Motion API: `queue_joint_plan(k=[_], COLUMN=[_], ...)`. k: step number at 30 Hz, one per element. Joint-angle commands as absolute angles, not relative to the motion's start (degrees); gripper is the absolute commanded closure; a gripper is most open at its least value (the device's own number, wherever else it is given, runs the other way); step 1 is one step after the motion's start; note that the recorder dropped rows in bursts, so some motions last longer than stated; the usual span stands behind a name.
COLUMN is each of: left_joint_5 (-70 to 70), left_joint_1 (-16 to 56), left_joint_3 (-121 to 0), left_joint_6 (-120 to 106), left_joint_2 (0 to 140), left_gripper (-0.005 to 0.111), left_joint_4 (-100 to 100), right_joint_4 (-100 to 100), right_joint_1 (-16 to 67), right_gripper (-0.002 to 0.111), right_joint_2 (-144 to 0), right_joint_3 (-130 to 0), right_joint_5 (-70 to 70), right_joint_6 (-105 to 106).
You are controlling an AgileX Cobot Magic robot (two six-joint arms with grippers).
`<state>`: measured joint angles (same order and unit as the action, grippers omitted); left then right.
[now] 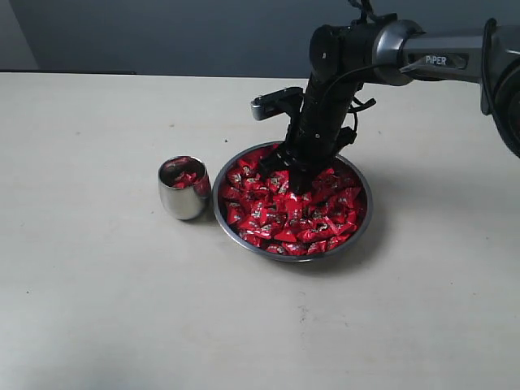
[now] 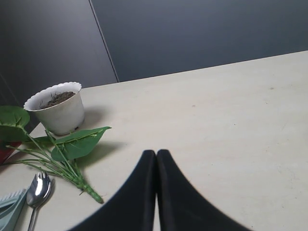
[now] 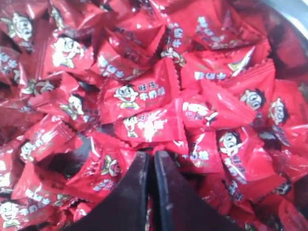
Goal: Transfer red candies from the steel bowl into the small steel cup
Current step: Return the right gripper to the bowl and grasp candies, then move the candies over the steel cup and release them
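Note:
The robot's right gripper needs to let go of the red candy on top of the few candies inside the small steel cup [image 1: 179, 175].
The steel bowl [image 1: 358, 231] stands mid-table, piled with red candies [image 1: 280, 219]. Just left of it, touching or nearly so, is the small steel cup [image 1: 185, 203] with a few red candies [image 1: 184, 175] inside. My right gripper [image 1: 294, 184] reaches down into the back of the bowl. In the right wrist view its tips [image 3: 151, 154] are buried in the red candies [image 3: 139, 94], almost together, pinching the wrapper edge of a candy [image 3: 161, 144]. A strip of the bowl's rim [image 3: 294, 6] shows. My left gripper [image 2: 156, 153] is shut and empty over bare table, outside the exterior view.
In the left wrist view a white pot of soil [image 2: 57, 107], a leafy green stem [image 2: 72, 144] and a steel spoon [image 2: 37, 188] lie on the beige table [image 2: 231, 125]. The right arm [image 1: 406, 50] spans the back right above the bowl.

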<state>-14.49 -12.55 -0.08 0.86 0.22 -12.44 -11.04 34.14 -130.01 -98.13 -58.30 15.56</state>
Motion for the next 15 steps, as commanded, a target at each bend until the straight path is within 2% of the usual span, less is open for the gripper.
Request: queue_joint_plan(k=[1, 8, 15], left_joint_5=[-13.72, -13.72, -13.72], left_joint_1=[-12.39, -12.39, -12.39], left_joint_3=[0.0, 0.0, 0.0], left_joint_6=[1.07, 1.07, 1.07], left_joint_2=[0.0, 0.0, 0.0], left_gripper=[0.106, 0.106, 0.106], left_joint_4=[-12.69, -12.69, -12.69], right_joint_4=[-10.66, -14.0, -31.43], right_joint_1=[33.83, 33.83, 34.66], right_gripper=[0.108, 0.108, 0.108], right_joint_2=[-128.09, -122.55, -120.98], right_joint_3=[-98.02, -99.13, -102.95], right_joint_5=[-58.13, -56.98, -56.55], right_joint_6=[14.97, 14.97, 22.4])
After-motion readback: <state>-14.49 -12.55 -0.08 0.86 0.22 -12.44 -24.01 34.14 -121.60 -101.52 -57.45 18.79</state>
